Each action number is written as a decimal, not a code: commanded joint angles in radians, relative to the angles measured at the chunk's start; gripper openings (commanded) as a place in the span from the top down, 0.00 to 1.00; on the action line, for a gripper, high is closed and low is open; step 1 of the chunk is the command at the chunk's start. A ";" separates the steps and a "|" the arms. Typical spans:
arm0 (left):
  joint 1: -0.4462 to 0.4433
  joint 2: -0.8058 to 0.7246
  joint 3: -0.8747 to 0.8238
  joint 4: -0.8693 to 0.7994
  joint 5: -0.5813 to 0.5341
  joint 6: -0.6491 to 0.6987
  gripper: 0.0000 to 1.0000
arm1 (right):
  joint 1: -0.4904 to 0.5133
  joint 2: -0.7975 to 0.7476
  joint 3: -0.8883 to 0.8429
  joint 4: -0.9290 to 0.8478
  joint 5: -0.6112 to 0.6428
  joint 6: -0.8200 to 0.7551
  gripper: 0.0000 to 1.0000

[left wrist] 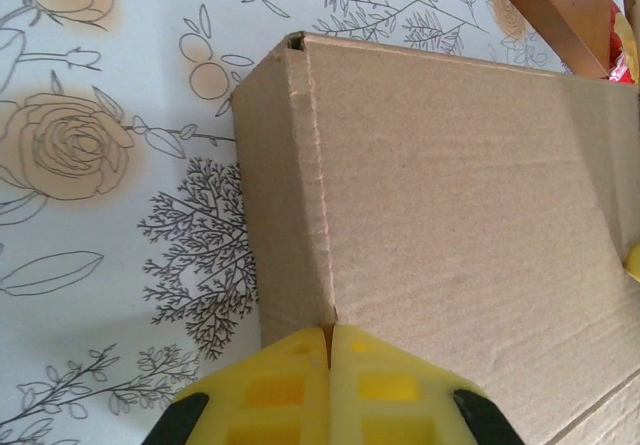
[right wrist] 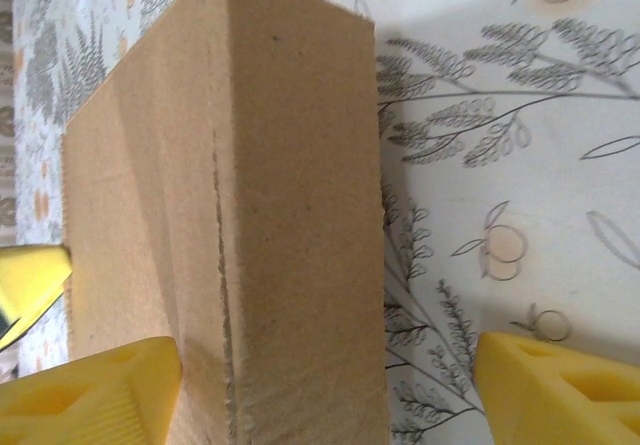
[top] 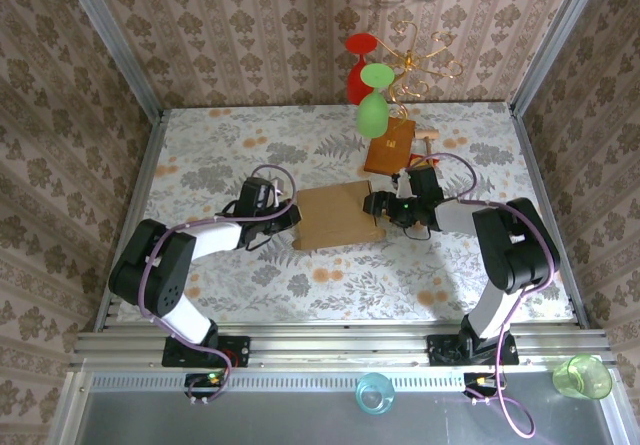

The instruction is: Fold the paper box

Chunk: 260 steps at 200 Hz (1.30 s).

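My shut left fingers press the paper box's crease; I should back off, open and clasp the box's side (left wrist: 283, 195) to tip it up.
The paper box (top: 338, 215) lies folded shut in the middle of the table, a plain light-brown shallow carton. My left gripper (top: 293, 215) is at its left edge. In the left wrist view that gripper (left wrist: 329, 337) is shut, its yellow fingertips pressed together against the crease between the box's top (left wrist: 450, 195) and side wall. My right gripper (top: 378, 205) is at the box's right edge. It stands open (right wrist: 330, 395) astride the box's side wall (right wrist: 300, 215), one finger (right wrist: 90, 395) over the lid, the other (right wrist: 560, 390) over the table, apart from the cardboard.
A smaller orange-brown box (top: 390, 150) lies just behind the right gripper. Red (top: 358, 65) and green (top: 372, 105) glasses and a gold wire rack (top: 425, 50) stand at the back. A blue cup (top: 374, 393) and a green cup (top: 583, 376) sit on the near rail.
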 commanded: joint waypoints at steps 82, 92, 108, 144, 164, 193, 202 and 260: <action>0.042 0.039 -0.050 -0.078 -0.031 0.015 1.00 | -0.002 0.117 -0.034 0.369 -0.276 0.257 0.23; 0.044 0.042 -0.048 -0.076 -0.031 0.014 1.00 | 0.003 0.127 -0.037 0.406 -0.288 0.292 0.25; 0.044 0.040 -0.042 -0.073 -0.030 0.013 1.00 | 0.013 0.142 -0.035 0.438 -0.294 0.326 0.29; 0.048 0.006 -0.052 -0.037 -0.025 -0.009 0.89 | 0.024 0.168 -0.054 0.542 -0.295 0.430 0.36; 0.056 -0.059 -0.069 -0.025 -0.027 -0.027 0.75 | 0.021 0.182 -0.062 0.589 -0.292 0.493 0.42; 0.099 -0.196 -0.106 -0.027 -0.035 -0.079 0.60 | 0.020 0.202 -0.079 0.675 -0.286 0.622 0.49; 0.116 -0.239 -0.119 -0.032 -0.040 -0.093 0.55 | 0.020 0.204 -0.082 0.684 -0.287 0.674 0.50; 0.260 -0.254 -0.158 -0.024 0.084 -0.256 0.43 | 0.020 0.171 -0.120 0.749 -0.299 0.999 0.60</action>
